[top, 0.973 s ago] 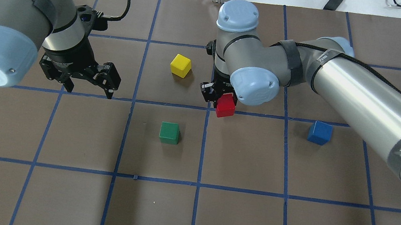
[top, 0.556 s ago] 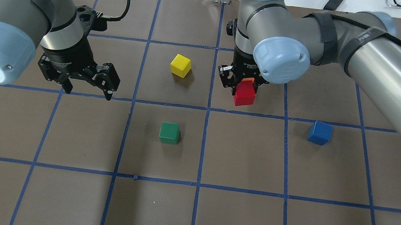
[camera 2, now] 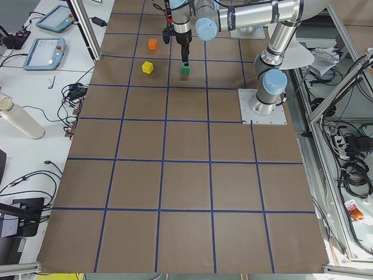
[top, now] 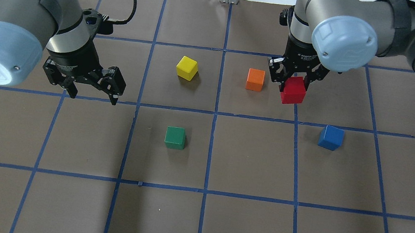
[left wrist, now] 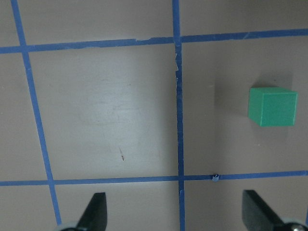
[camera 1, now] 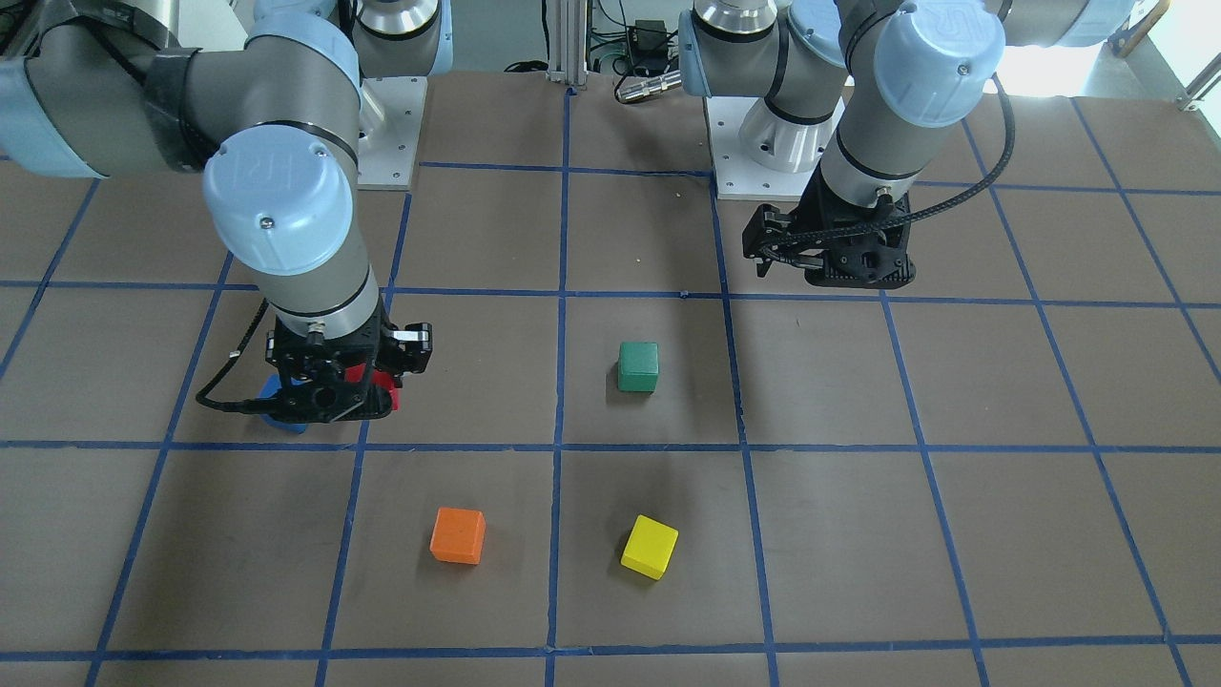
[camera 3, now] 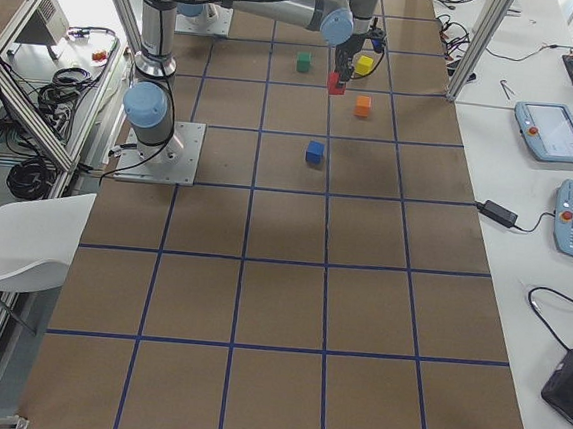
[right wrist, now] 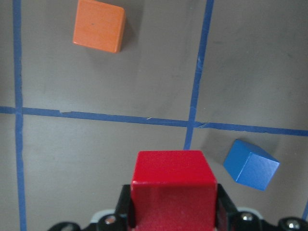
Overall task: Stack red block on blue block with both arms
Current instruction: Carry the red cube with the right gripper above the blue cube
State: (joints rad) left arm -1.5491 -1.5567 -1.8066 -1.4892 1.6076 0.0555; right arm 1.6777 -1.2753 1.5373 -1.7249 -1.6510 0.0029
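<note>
The red block is due to go on the top side of the blue block (camera 1: 265,397) (right wrist: 258,170), beside the tape crossing. Next, I release it there with my right gripper.
My right gripper (top: 295,83) is shut on the red block (top: 294,91) and holds it above the table. The red block fills the bottom of the right wrist view (right wrist: 173,185). The blue block (top: 330,137) sits on the table, nearer the robot and further right than the held block. In the right wrist view the blue block (right wrist: 250,164) lies just right of the red one. In the front view the blue block (camera 1: 275,416) is mostly hidden behind the right gripper (camera 1: 329,399). My left gripper (top: 93,95) is open and empty, hovering at the left.
An orange block (top: 255,79) sits just left of the right gripper. A yellow block (top: 187,67) is further left, and a green block (top: 175,137) lies nearer the robot in the middle. The green block also shows in the left wrist view (left wrist: 272,106). Blue tape lines grid the brown table.
My right gripper has carried the red block to the right and away from the robot, uncovering the orange block. My left gripper has hardly moved.
</note>
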